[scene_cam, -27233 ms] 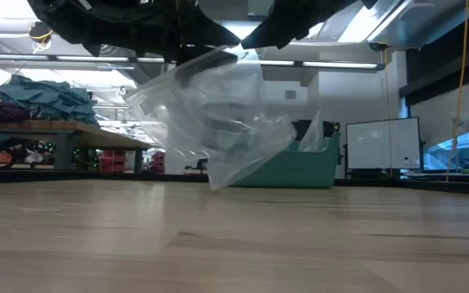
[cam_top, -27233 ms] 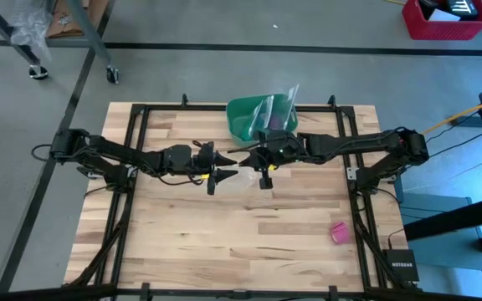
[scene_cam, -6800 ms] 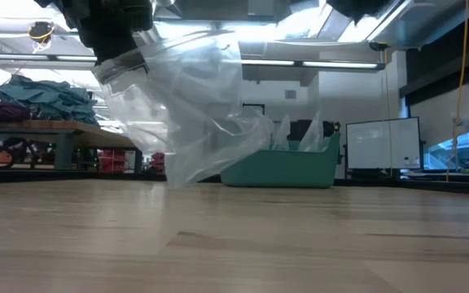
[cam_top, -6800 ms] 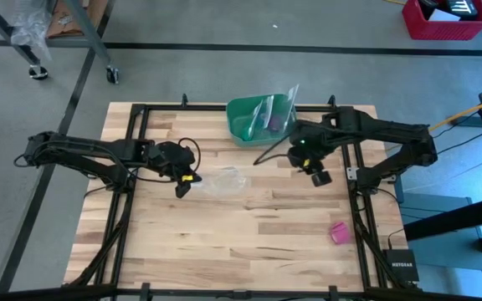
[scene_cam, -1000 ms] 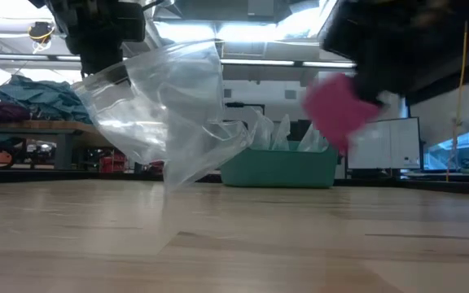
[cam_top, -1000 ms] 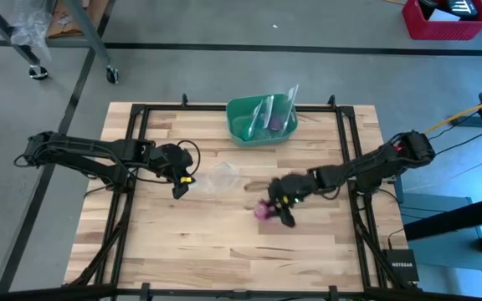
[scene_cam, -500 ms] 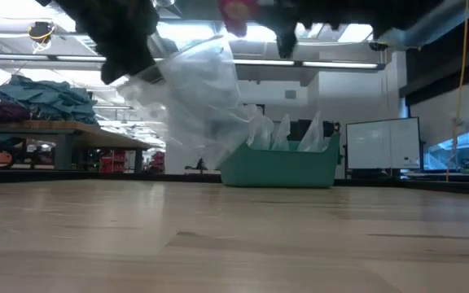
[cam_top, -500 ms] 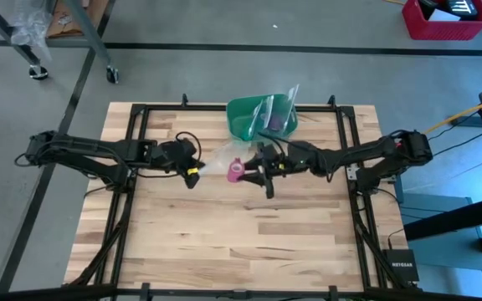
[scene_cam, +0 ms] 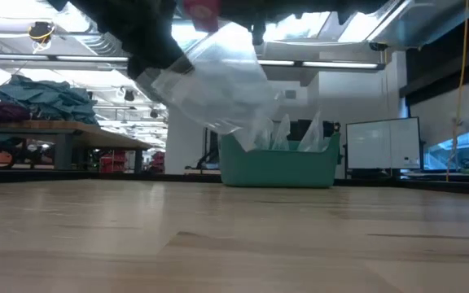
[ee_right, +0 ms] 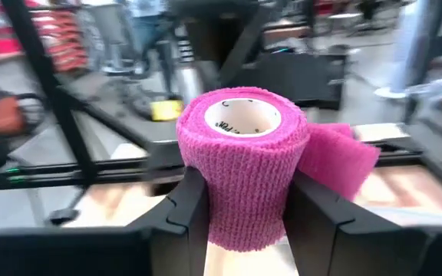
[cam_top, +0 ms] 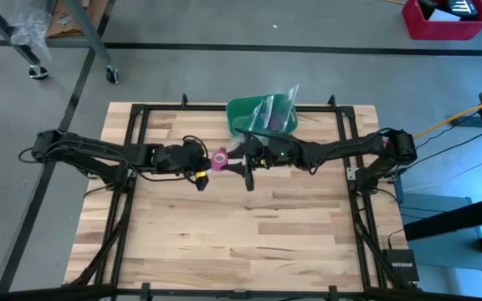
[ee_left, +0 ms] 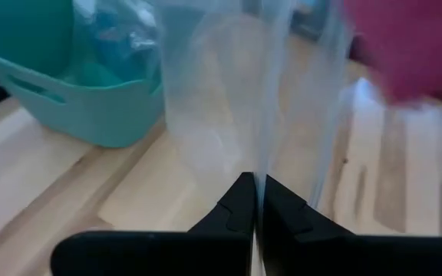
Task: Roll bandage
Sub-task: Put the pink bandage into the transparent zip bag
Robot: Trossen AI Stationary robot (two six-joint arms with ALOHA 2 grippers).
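Observation:
The right gripper needs to release the pink bandage roll inside the clear plastic bag at my left gripper's fingertips (cam_top: 224, 164).
The bandage is a small pink roll (ee_right: 244, 161) with a short loose tail (ee_right: 336, 157). My right gripper (cam_top: 224, 160) is shut on it above the table's middle, right beside my left gripper (cam_top: 199, 163). The roll also shows in the high view (cam_top: 219, 159), at the top of the low view (scene_cam: 200, 12) and in the left wrist view (ee_left: 405, 46). My left gripper is shut on a clear plastic bag (scene_cam: 210, 81). The roll is just outside the bag. My left gripper pinches an edge of the clear bag (ee_left: 258, 180) between its two shut fingers, slanting down from the table's left side. The bag hangs slack beyond the fingers, clear of the table. My right gripper pinches the roll's curved sides (ee_right: 209, 195) between its two fingers (ee_right: 183, 211), coming level from the table's right side. The roll's open core end (ee_right: 244, 115) shows above the fingers. The roll is lifted clear of the table, its tail hanging loose at one side.
A green plastic bowl (cam_top: 245, 113) holding more clear bags stands at the table's far edge, just behind the grippers; it also shows in the low view (scene_cam: 279, 167) and the left wrist view (ee_left: 67, 84). Bare wood (cam_top: 241, 234) lies toward the near edge.
My right gripper has carried the pink roll from the table's near right toward the far and left, up to my left gripper and the bag. My left gripper has gone a little toward the table's right, and the bag has risen and swung.

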